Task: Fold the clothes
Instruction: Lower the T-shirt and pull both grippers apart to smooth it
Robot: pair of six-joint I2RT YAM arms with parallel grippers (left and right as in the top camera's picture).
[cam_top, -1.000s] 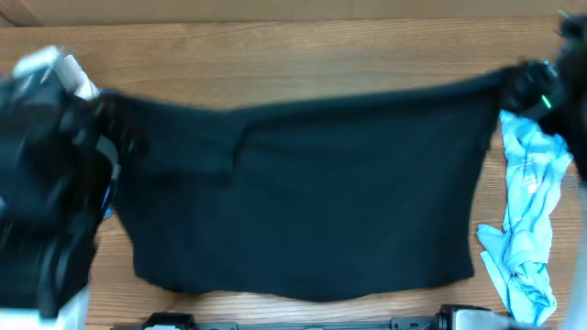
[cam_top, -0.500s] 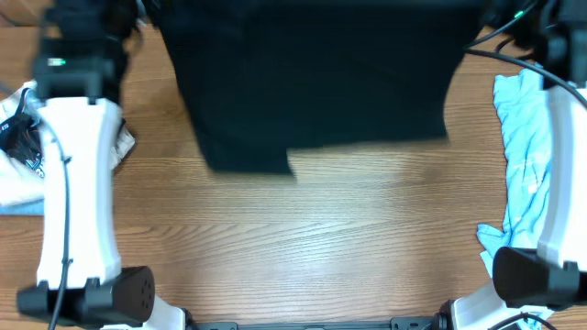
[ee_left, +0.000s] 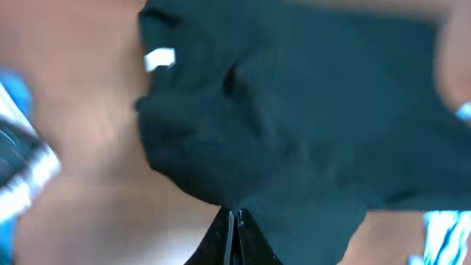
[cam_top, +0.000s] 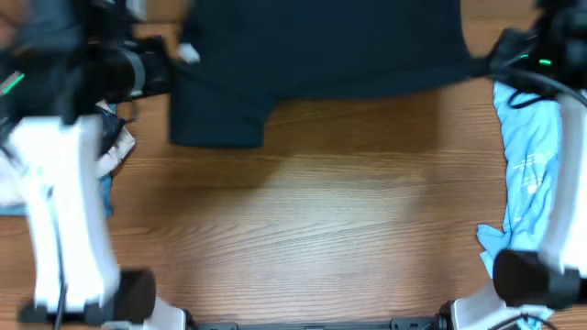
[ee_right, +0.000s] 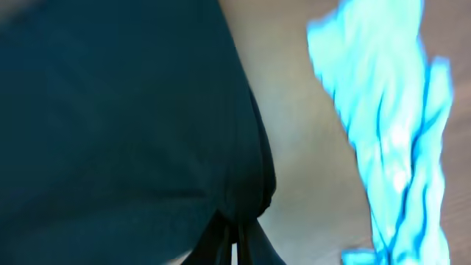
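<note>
The robot's left gripper needs to release the black T-shirt's edge on the wooden table (cam_top: 213, 136) under the hanging sleeve, close to the cloth pile.
The black T-shirt (cam_top: 321, 50) is held up stretched between my grippers over the far part of the table, one sleeve hanging toward me at the left (cam_top: 218, 119). My left gripper (cam_top: 170, 69) is shut on the shirt's left edge; in the left wrist view the fabric (ee_left: 294, 118) bunches at the closed fingertips (ee_left: 234, 217), with a small white tag (ee_left: 160, 58) showing. My right gripper (cam_top: 495, 64) is shut on the shirt's right edge; in the right wrist view the fabric (ee_right: 125, 118) gathers into the closed fingers (ee_right: 235, 228). All views are motion-blurred.
A light blue garment (cam_top: 527, 174) lies along the right side of the wooden table (cam_top: 312, 229), and shows in the right wrist view (ee_right: 390, 125). A pile of white, blue and patterned cloth (cam_top: 18, 183) sits at the left edge behind the left arm.
Both grippers carried the shirt from near the front edge toward the far side of the table. Since half a second ago the shirt has shifted further back and the arms moved slightly.
</note>
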